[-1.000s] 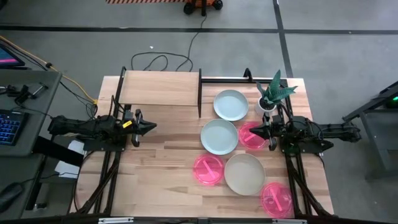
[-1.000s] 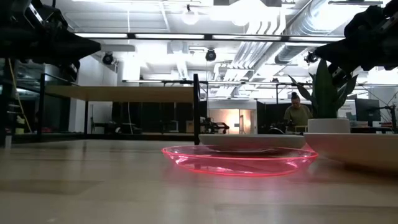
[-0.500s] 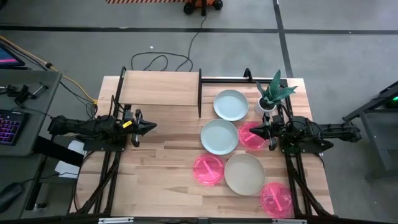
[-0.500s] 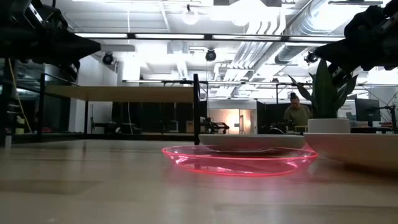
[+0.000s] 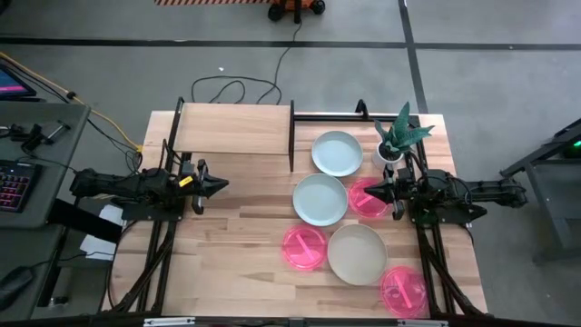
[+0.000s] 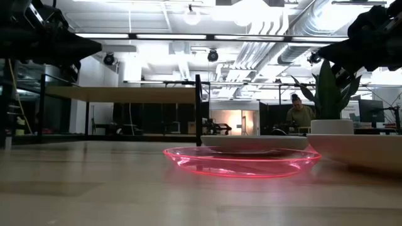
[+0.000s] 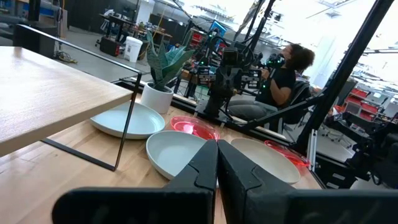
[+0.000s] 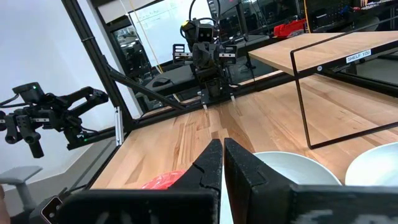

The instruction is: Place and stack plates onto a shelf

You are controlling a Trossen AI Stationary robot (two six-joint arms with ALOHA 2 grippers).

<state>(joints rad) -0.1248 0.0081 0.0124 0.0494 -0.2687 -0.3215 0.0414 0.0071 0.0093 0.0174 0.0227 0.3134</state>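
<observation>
Next, my right gripper grips the rim of the blue-white plate (image 5: pixel 341 184) next to the cream plate, on the side that faces the plant pot.
Six plates lie flat on the table's right half: two pale blue-white plates (image 5: pixel 337 153) (image 5: pixel 320 199), a cream plate (image 5: pixel 357 254) and three pink plates (image 5: pixel 304 247) (image 5: pixel 402 291) (image 5: pixel 366 198). The wooden shelf (image 5: pixel 234 128) stands on black posts at the far left. My left gripper (image 5: pixel 221 184) hangs shut and empty over the table's left side. My right gripper (image 5: pixel 368 193) hangs shut and empty above the pink plate near the plant pot.
A small white pot with a green plant (image 5: pixel 396 141) stands at the far right, beside the far blue plate. A black post of the shelf (image 5: pixel 291 136) stands between shelf and plates. Bare tabletop (image 5: pixel 227 263) lies at the near left. A person (image 7: pixel 283 81) sits beyond the table's right side.
</observation>
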